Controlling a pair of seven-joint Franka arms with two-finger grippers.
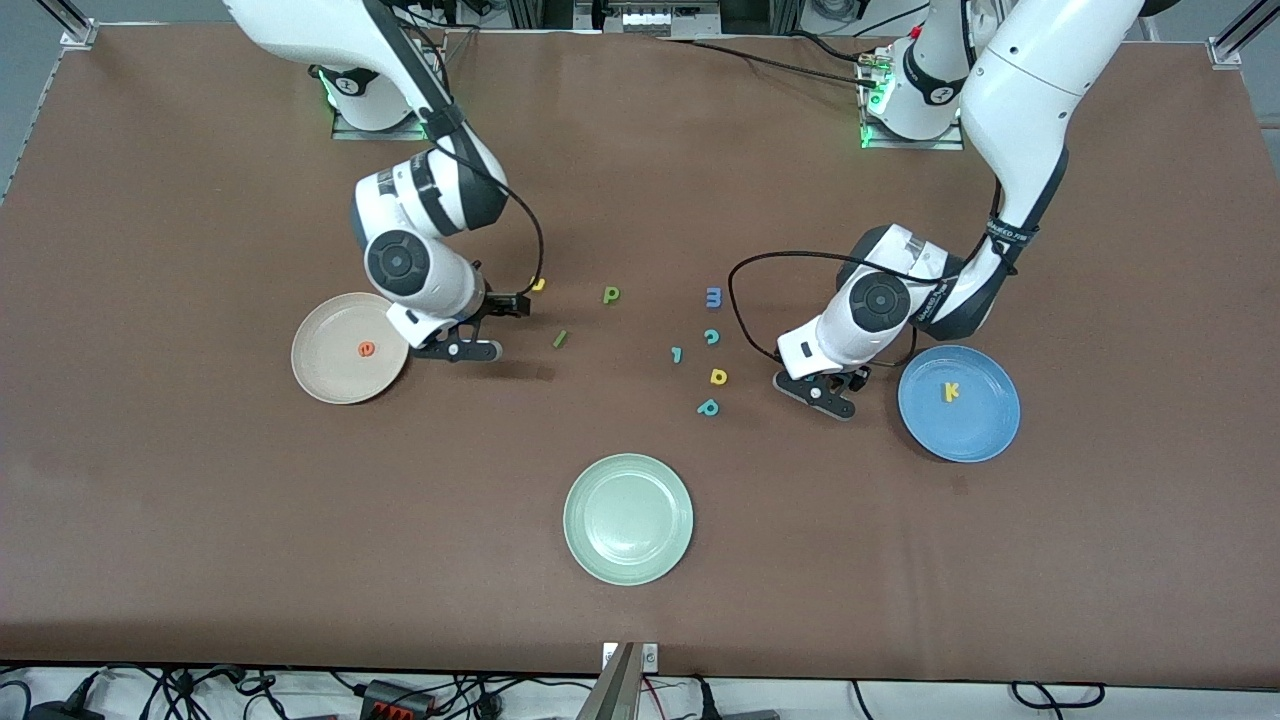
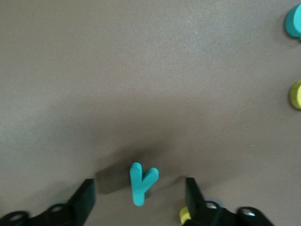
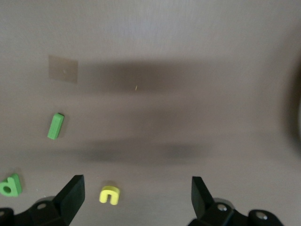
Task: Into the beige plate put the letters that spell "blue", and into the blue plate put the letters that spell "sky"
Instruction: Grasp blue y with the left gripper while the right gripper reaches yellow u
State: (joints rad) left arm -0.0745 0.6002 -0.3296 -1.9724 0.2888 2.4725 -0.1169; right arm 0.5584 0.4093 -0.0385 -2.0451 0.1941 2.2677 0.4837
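My right gripper is going to close on the two outer sides (image 1: 537, 286) (image 3: 109, 195) of the yellow u, because blue still needs that letter on the beige plate.
My left gripper (image 1: 822, 388) stands open beside the blue plate (image 1: 985, 432), which holds the yellow k (image 1: 951, 392). In the left wrist view the teal y (image 2: 141, 183) lies on the table between the open fingers (image 2: 87, 197), untouched. A yellow piece (image 2: 184, 216) peeks out by one finger, its shape hidden. My right gripper (image 1: 492, 326) is open beside the beige plate (image 1: 325, 370), which holds the orange e (image 1: 367, 348). The yellow u (image 3: 109, 195) lies between its fingers (image 3: 73, 193), with the green l (image 3: 55, 125) and green p (image 3: 9, 185) close by.
Loose in the table's middle lie a blue m (image 1: 713, 296), teal c (image 1: 711, 336), small teal l (image 1: 677, 354), yellow d shape (image 1: 718, 376) and teal p shape (image 1: 708, 407). A pale green plate (image 1: 628, 518) sits nearer the front camera.
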